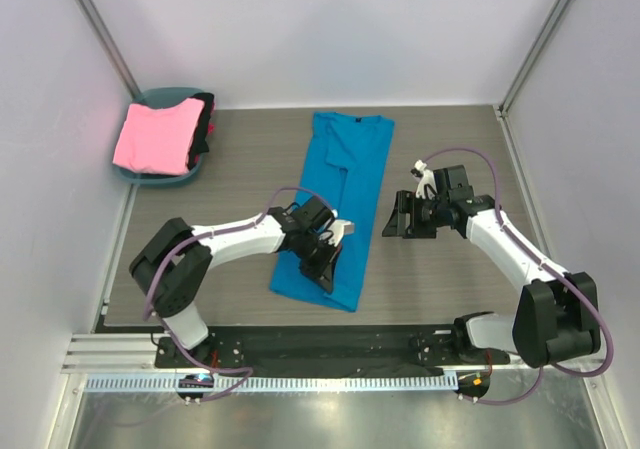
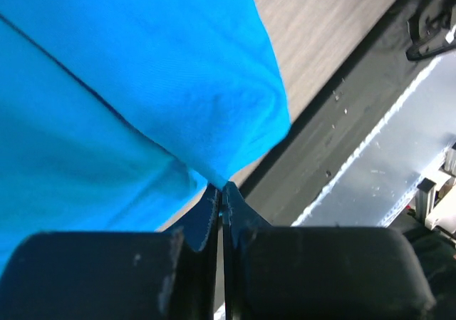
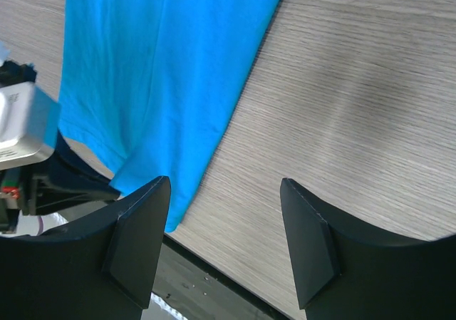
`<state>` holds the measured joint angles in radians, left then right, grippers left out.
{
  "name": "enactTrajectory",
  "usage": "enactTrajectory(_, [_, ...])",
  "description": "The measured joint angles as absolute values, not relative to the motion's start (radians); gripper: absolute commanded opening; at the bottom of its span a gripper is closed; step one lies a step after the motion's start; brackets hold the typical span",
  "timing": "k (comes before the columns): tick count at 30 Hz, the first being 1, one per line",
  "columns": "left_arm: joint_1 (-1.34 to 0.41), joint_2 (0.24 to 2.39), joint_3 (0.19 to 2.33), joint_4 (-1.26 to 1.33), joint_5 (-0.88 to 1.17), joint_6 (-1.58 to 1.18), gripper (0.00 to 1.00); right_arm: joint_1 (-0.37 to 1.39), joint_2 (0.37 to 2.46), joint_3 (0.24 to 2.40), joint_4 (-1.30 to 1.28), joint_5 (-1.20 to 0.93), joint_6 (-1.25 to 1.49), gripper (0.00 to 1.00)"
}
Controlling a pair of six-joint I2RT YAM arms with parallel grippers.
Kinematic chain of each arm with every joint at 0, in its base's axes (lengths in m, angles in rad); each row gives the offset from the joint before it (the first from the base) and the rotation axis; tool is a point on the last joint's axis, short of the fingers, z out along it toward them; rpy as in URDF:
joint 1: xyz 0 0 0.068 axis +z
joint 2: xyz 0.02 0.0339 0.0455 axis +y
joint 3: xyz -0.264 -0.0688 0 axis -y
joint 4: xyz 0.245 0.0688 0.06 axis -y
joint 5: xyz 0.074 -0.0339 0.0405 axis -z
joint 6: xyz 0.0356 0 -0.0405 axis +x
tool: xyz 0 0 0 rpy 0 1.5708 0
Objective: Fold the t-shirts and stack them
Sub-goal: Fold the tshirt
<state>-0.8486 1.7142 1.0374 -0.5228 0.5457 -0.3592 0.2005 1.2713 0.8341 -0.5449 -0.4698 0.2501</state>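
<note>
The robot's right gripper should next go to the blue t-shirt's near hem corner (image 1: 353, 308) (image 3: 170, 227), the one on the right gripper's side, and close there.
A blue t-shirt (image 1: 340, 184), folded into a long strip, lies on the table's middle, collar at the far end. My left gripper (image 1: 327, 259) sits over its near part and is shut on a pinch of the blue cloth (image 2: 214, 106), the fabric lifted to a peak at the fingertips (image 2: 222, 192). My right gripper (image 1: 393, 219) is open and empty just right of the shirt's edge, above bare table; the shirt (image 3: 157, 85) shows to the left of its fingers (image 3: 139, 227). A folded pink t-shirt (image 1: 157, 135) lies on the basket at the far left.
A teal basket (image 1: 160, 97) holds the pink shirt and dark clothing (image 1: 206, 119) in the far left corner. White walls enclose the table (image 1: 450, 159). A black strip and metal rail (image 1: 330, 379) run along the near edge.
</note>
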Motion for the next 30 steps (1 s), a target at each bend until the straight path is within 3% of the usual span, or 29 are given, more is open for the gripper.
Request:
enactTrajectory(13, [-0.849,1.66,0.961,-0.543,0.543,-0.359,0.0,0.2,1.285,0.834,-0.521,-0.494,0.265,0.69])
enactTrajectory(15, [-0.849,1.651,0.954,-0.546,0.533,-0.359,0.09,0.2,1.285,0.834,-0.519,-0.497,0.266,0.69])
enactTrajectory(16, [-0.847,1.643,0.95,-0.549,0.527,-0.358,0.19,0.2,1.285,0.834,-0.517,-0.5,0.267,0.69])
enactTrajectory(17, [-0.846,1.635,0.947,-0.551,0.522,-0.356,0.37,0.2,1.285,0.834,-0.516,-0.501,0.268,0.69])
enactTrajectory(24, [-0.805,1.557,0.941,-0.623,0.444,-0.336,0.45,0.204,1.277,0.788,-0.493,-0.554,0.339,0.7])
enactTrajectory(30, [-0.622,1.435,0.943,-0.719,0.31,-0.33,0.57,0.268,1.255,0.626,-0.479,-0.615,0.483,0.67])
